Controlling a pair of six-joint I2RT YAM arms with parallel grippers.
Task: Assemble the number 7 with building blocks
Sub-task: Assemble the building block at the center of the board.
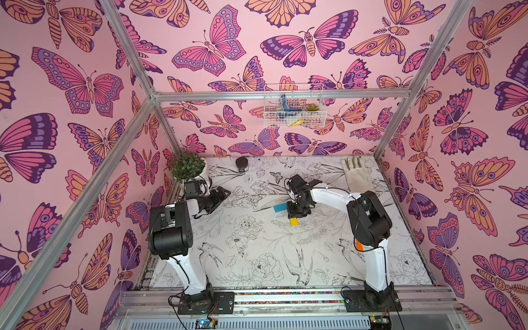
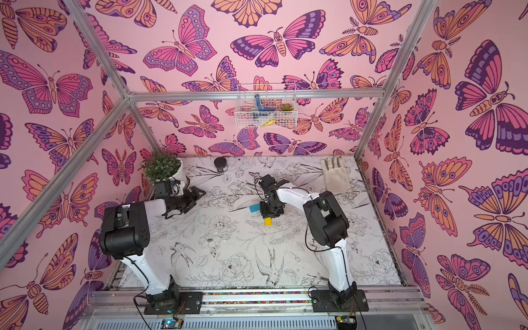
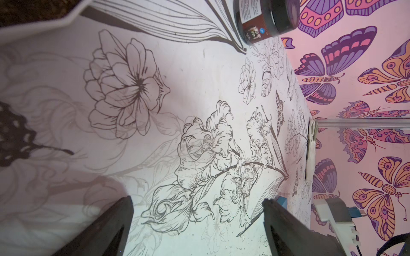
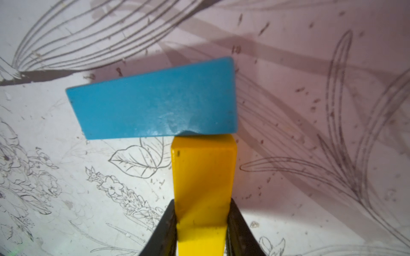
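The robot's right gripper needs to release the yellow block on the flower-print table, a small gap away from the blue block's corner (image 1: 298, 217) (image 4: 255, 224). The yellow block now butts against the blue block's long edge.
A blue block (image 4: 155, 99) lies flat on the flower-print table, near its middle in both top views (image 1: 279, 208) (image 2: 253, 209). A yellow block (image 4: 203, 172) is pinched between my right gripper's (image 4: 202, 201) fingers, and its far end butts against the blue block's long edge near one end. From above, the right gripper (image 1: 297, 213) points straight down and the yellow block (image 1: 294, 221) sticks out toward the front. My left gripper (image 3: 197, 200) is open and holds nothing, hovering at the back left (image 1: 223, 193) beside the plant pot. A small orange patch (image 1: 358, 245) peeks out behind the right arm; I cannot tell what it is.
A potted plant (image 1: 188, 167) stands in the back left corner. A black jar (image 1: 242, 164) sits at the back edge and also shows in the left wrist view (image 3: 266, 17). A beige glove (image 1: 355, 174) lies at the back right. A wire basket (image 1: 294, 107) hangs on the back wall.
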